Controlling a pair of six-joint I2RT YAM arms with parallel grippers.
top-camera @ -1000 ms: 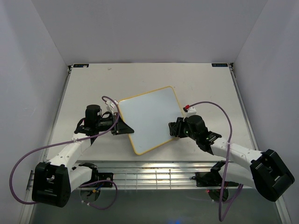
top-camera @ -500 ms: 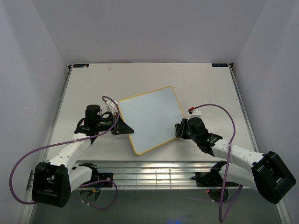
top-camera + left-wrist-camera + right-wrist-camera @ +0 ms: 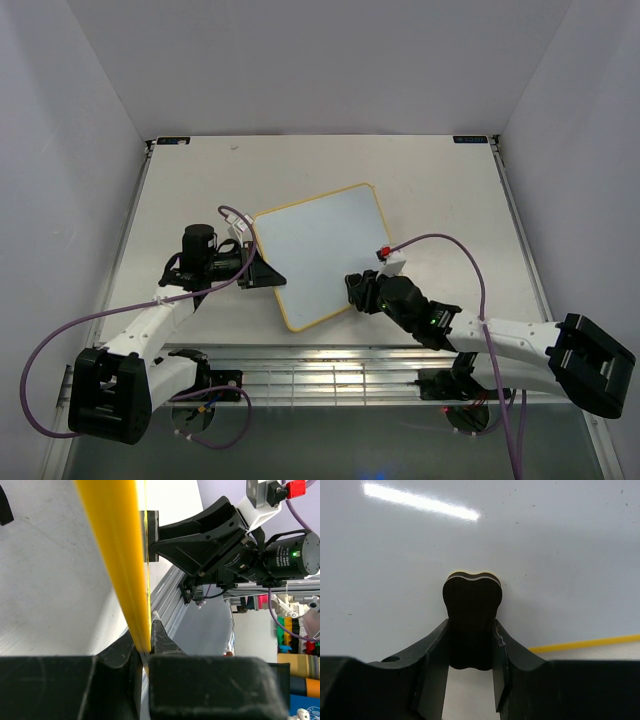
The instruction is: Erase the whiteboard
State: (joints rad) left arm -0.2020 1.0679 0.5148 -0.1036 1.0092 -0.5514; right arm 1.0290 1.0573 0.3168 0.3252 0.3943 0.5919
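My right gripper has the black eraser to put down. It will set the eraser on the bare table (image 3: 428, 271) beside the whiteboard, on my right gripper's side. The eraser is still over the board.
The whiteboard (image 3: 320, 250) is held skewed above the table, glossy white with a thin yellow frame, and its face shows no writing. My left gripper (image 3: 262, 272) is shut on its left edge; in the left wrist view the yellow frame (image 3: 112, 555) runs down between the closed fingers of the left gripper (image 3: 148, 640). My right gripper (image 3: 355, 290) presses onto the board's near right part with a small black eraser (image 3: 471, 600) it is shut on. The right wrist view shows the right gripper (image 3: 471, 635) holding that eraser against the white board face (image 3: 545, 540), with the yellow frame (image 3: 585, 642) just behind.
The white table (image 3: 450, 190) is boxed in by white walls at the left, back and right. An aluminium rail (image 3: 330, 370) runs along the near edge between the arm bases. Purple cables (image 3: 450, 245) loop off both arms.
The right gripper with the eraser swung out to the board's right edge, then slid left and nearer along the board's near right part. The left gripper and the board stayed put.
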